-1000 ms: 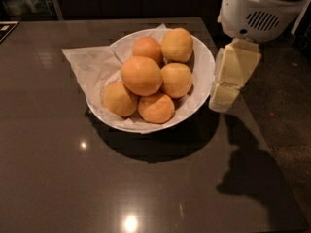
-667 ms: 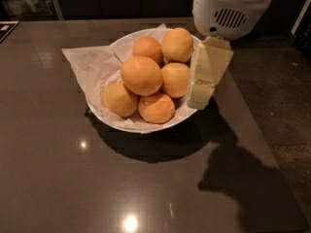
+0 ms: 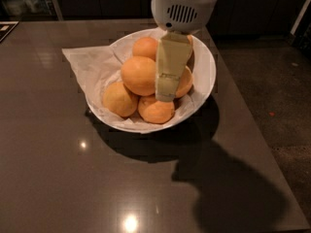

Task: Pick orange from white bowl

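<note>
The gripper closes next on the orange's middle [image 3: 141, 74], the largest atop the white bowl's pile.
The white bowl [image 3: 206, 67], lined with crumpled white paper, sits on the dark table and holds several oranges. The orange [image 3: 139, 75], the largest and deepest in colour, lies on top at the middle of the pile. My gripper [image 3: 166, 89] hangs from the white wrist housing over the bowl. Its pale finger reaches down right beside the orange's right side and covers part of the oranges behind it.
The paper [image 3: 87, 64] sticks out past the bowl's left rim. The dark glossy table [image 3: 73, 178] runs to an edge at the right, with speckled floor [image 3: 272, 96] beyond it. Dark cabinets stand at the back.
My gripper has moved left, from beside the bowl's right rim to over the bowl, and now stands next to the large orange.
</note>
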Controlling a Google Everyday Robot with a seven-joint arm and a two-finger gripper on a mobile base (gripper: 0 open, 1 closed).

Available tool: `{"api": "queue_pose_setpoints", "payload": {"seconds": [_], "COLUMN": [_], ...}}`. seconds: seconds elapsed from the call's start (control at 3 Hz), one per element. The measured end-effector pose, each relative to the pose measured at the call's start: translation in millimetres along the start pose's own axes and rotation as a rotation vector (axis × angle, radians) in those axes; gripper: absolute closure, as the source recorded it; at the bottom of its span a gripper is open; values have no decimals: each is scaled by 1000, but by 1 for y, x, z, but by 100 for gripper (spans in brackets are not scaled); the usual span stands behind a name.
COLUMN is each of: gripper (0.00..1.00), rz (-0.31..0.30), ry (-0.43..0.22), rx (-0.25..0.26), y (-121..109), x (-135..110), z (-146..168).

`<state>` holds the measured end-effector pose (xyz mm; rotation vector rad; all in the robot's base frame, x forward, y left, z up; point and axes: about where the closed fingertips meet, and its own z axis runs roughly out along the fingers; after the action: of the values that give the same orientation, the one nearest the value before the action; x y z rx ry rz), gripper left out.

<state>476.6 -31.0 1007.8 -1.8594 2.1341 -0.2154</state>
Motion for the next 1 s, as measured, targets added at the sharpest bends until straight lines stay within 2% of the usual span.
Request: {"api": "queue_pose_setpoints", "payload": {"seconds": [0.33,1.0], "gripper": [2,10], "rz": [1,16], "ry": [11,40], "rx": [-10,-68], "y": [-9,-16], "x": [-11,-23], "z": [11,47]}}
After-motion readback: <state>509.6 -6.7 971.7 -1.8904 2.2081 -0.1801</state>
